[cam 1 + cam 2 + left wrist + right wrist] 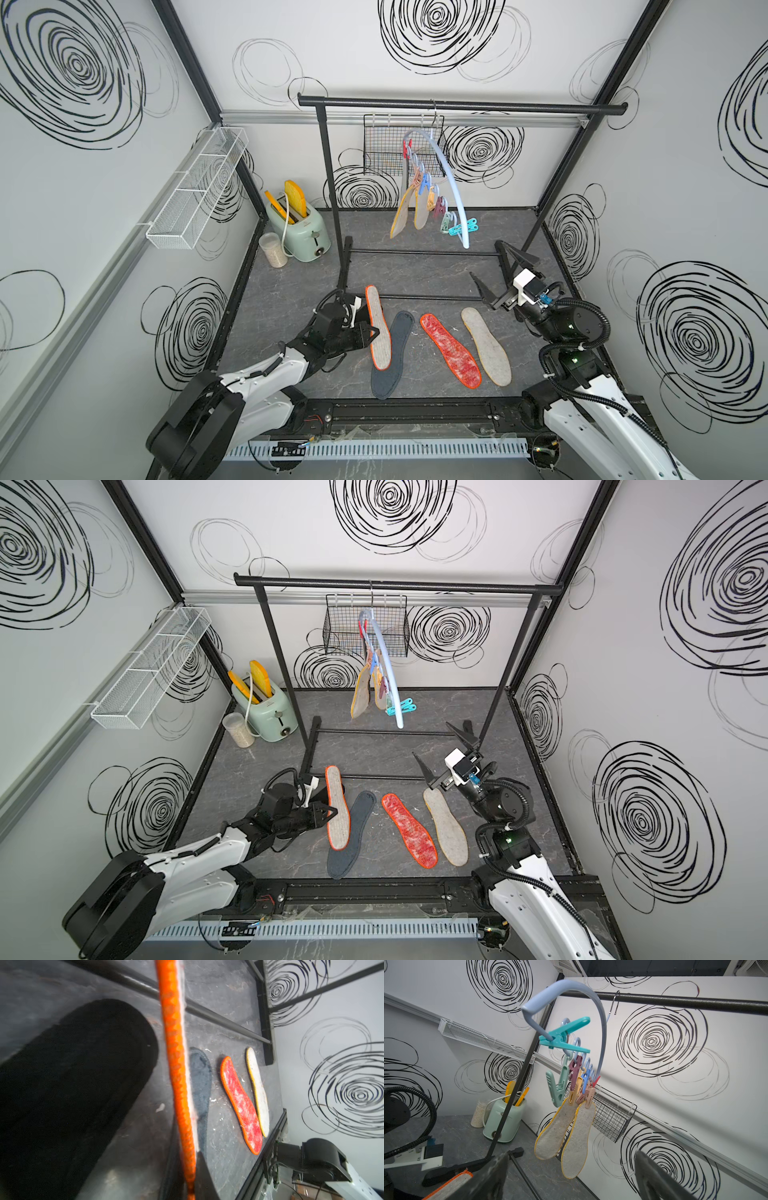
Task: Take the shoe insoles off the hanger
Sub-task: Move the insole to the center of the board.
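Note:
Next, my left gripper releases the white orange-edged insole a few centimetres short of the mottled red insole (447,344) (237,1102), on its dark grey-blue insole side.
The pale blue hanger (451,178) (600,1022) hangs by its hook from the black rail. Two beige, yellow-edged shoe insoles (405,214) (577,1147) stay clipped to its pegs. My left gripper (374,332) (192,1184) is shut on the white orange-edged insole (378,328) (174,1064), held just above the floor. It partly overlaps a dark grey-blue insole (392,353). A mottled red insole (451,351) and a beige one (486,345) lie flat nearby. A black insole (72,1084) lies under the left gripper. My right gripper (484,257) (571,1153) stands open and empty, below and right of the hanger.
The black garment rail (457,106) spans the back, and its base bars (419,252) cross the floor. A black wire basket (386,145) hangs behind the hanger. A mint toaster (299,226) and a jar (272,249) stand back left. A white wire shelf (195,187) is on the left wall.

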Motion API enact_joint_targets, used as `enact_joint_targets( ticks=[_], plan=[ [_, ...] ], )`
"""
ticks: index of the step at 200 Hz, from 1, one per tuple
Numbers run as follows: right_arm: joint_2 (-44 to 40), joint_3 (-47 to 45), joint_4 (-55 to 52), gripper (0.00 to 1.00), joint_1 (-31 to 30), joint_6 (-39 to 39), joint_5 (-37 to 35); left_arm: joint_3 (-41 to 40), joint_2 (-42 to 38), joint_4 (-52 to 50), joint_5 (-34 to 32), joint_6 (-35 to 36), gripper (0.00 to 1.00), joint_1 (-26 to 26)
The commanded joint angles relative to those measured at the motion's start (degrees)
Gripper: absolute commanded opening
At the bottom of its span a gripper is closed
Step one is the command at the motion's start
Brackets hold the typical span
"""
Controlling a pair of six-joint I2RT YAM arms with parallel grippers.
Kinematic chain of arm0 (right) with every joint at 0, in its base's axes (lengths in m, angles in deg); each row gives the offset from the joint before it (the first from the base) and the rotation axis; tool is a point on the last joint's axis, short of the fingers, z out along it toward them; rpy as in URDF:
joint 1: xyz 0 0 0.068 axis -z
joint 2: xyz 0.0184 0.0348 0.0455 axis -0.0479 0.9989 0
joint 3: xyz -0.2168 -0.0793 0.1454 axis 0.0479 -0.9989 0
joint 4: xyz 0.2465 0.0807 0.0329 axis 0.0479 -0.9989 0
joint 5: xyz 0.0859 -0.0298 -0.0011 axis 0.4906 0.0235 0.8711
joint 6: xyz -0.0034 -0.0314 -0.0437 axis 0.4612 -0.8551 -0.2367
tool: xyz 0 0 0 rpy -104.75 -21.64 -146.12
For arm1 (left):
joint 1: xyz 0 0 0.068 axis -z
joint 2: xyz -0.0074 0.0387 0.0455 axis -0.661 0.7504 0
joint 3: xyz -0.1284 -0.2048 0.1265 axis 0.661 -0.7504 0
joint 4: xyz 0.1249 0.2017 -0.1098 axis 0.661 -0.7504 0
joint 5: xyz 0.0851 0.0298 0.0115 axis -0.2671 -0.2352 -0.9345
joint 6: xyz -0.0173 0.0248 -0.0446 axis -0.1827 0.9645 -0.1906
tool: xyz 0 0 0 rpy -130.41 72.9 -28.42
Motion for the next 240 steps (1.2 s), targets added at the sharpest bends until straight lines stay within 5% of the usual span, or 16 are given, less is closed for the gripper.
enact_joint_targets(
  ticks=[1, 47, 165, 199, 240],
  plan=[
    [-0.2, 0.4, 0.6, 0.96, -0.4, 0.5, 0.4, 5.8, -0.7, 0.6, -0.9, 0.5, 0.0, 6.5],
    [-0.6, 0.6, -0.1, 0.96, -0.5, 0.6, 0.3, 12.2, 14.1, 7.4, -2.2, -3.2, 0.0, 17.1],
    [-1.8, 0.9, -1.7, 0.96, -1.4, -0.5, -0.1, 25.3, 44.3, 19.2, -2.9, -10.3, 0.0, 24.2],
    [-1.8, 0.9, -2.1, 0.97, -1.7, -0.8, -0.3, 27.3, 44.6, 17.8, -3.7, -9.4, 0.0, 24.5],
    [-1.3, 0.8, -1.7, 0.97, -1.9, -0.8, -0.3, 20.2, 37.7, 18.7, -4.6, -10.3, 0.0, 22.2]
  ],
)
